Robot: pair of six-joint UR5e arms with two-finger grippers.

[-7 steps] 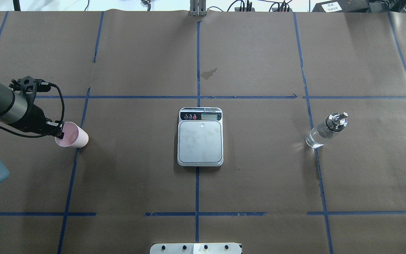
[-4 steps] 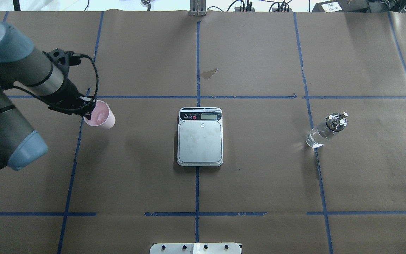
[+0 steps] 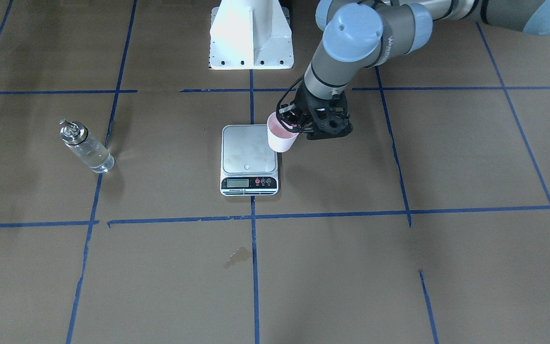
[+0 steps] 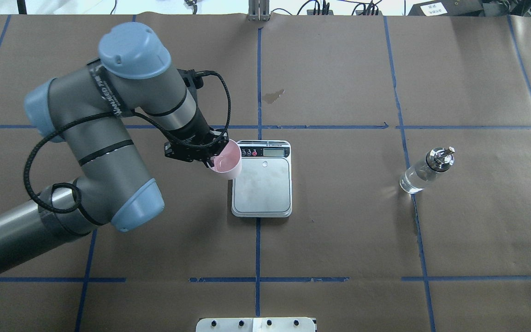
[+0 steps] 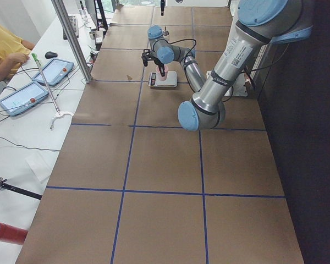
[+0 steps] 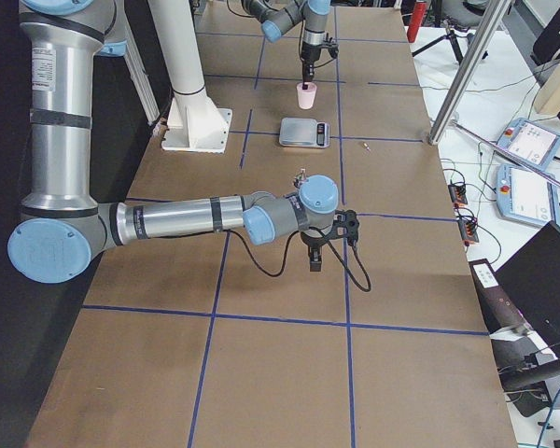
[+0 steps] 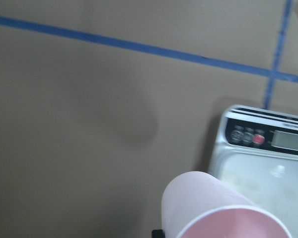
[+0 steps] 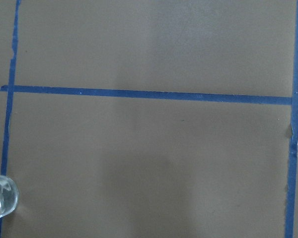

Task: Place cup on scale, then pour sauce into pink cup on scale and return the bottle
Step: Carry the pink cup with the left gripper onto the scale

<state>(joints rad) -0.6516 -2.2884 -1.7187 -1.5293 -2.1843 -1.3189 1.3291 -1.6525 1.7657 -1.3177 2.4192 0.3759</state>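
I will use my left gripper to set the pale pink cup down on the middle of the scale's steel plate (image 3: 246, 155) (image 7: 274, 197).
My left gripper (image 4: 211, 156) is shut on the rim of the pale pink cup (image 4: 226, 162) and holds it upright in the air, over the left edge of the scale (image 4: 262, 189) beside its display strip. The front-facing view shows the cup (image 3: 280, 137) at the right edge of the scale's steel plate (image 3: 248, 152), and the left wrist view shows the cup (image 7: 213, 208) beside the scale (image 7: 258, 171). The glass bottle (image 4: 424, 171) with clear sauce stands on the table far right, untouched. My right gripper (image 6: 315, 261) hangs over the table beyond the bottle; I cannot tell if it is open.
Brown paper with blue tape lines covers the table. A dark stain (image 4: 274, 95) lies behind the scale. The white robot base (image 3: 251, 36) stands at the near edge. Tablets (image 5: 55, 70) and a person sit across the table.
My left arm has carried the cup from the table's left side rightward to the scale's left edge. The scale and bottle have not moved.
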